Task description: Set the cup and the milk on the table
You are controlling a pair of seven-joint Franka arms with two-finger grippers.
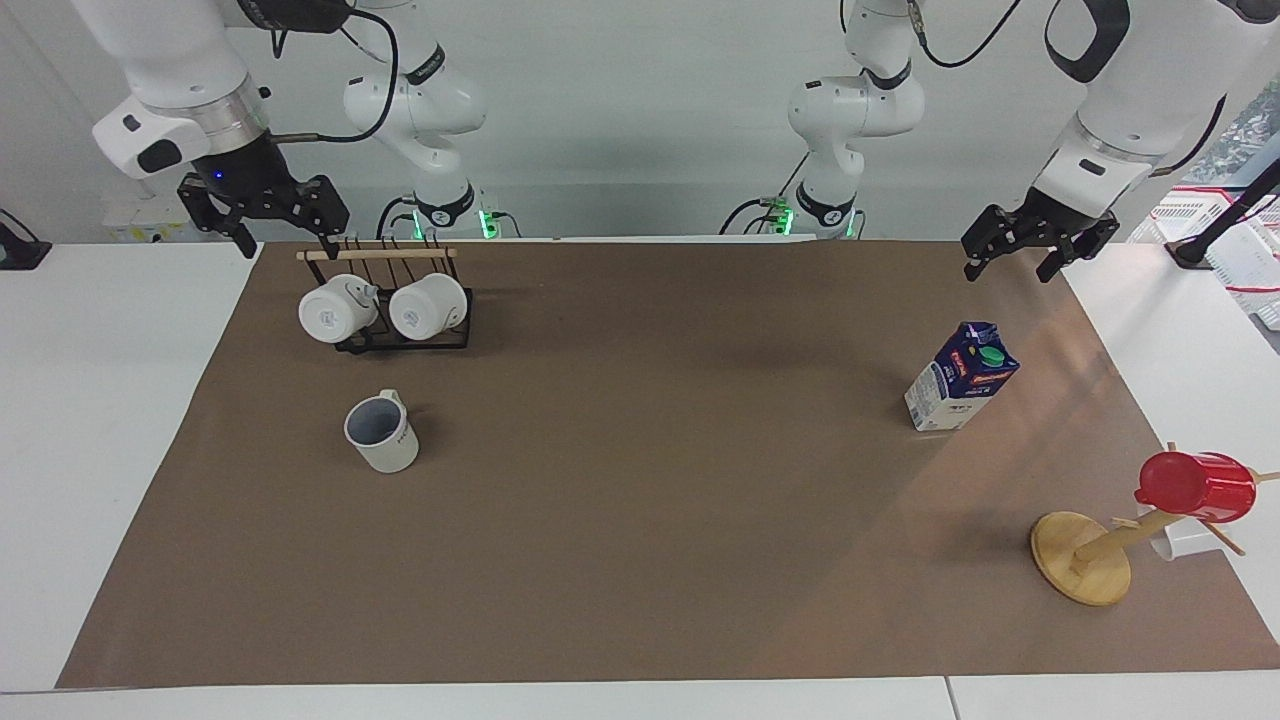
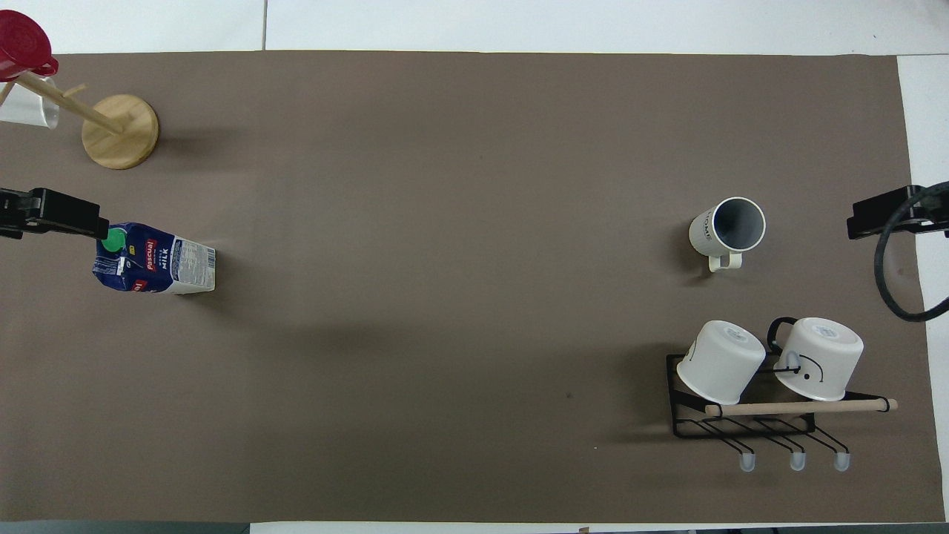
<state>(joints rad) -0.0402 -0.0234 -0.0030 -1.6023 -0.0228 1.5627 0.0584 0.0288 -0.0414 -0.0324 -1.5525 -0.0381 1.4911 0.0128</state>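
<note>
Next, I should close my left gripper on the milk's top beside its green cap (image 2: pixel 124 240) to lift the carton.
The off-white cup (image 1: pixel 382 433) with a grey-blue inside stands upright on the brown paper of the table (image 1: pixel 640 560), toward the right arm's end; it also shows in the overhead view (image 2: pixel 726 226). The milk (image 1: pixel 960 377), a blue and white carton with a green cap, stands on the paper toward the left arm's end; it also shows in the overhead view (image 2: pixel 154 259). My right gripper (image 1: pixel 288 242) hangs open and empty in the air over the paper's edge, to the side of the cup. My left gripper (image 1: pixel 1010 270) hangs open and empty over the paper's edge, above the milk's side.
A black wire rack (image 1: pixel 400 340) holding two white mugs stands nearer to the robots than the cup. A wooden mug tree (image 1: pixel 1085 555) carrying a red cup (image 1: pixel 1195 485) stands farther from the robots than the milk. White crates (image 1: pixel 1235 235) sit off the left arm's end.
</note>
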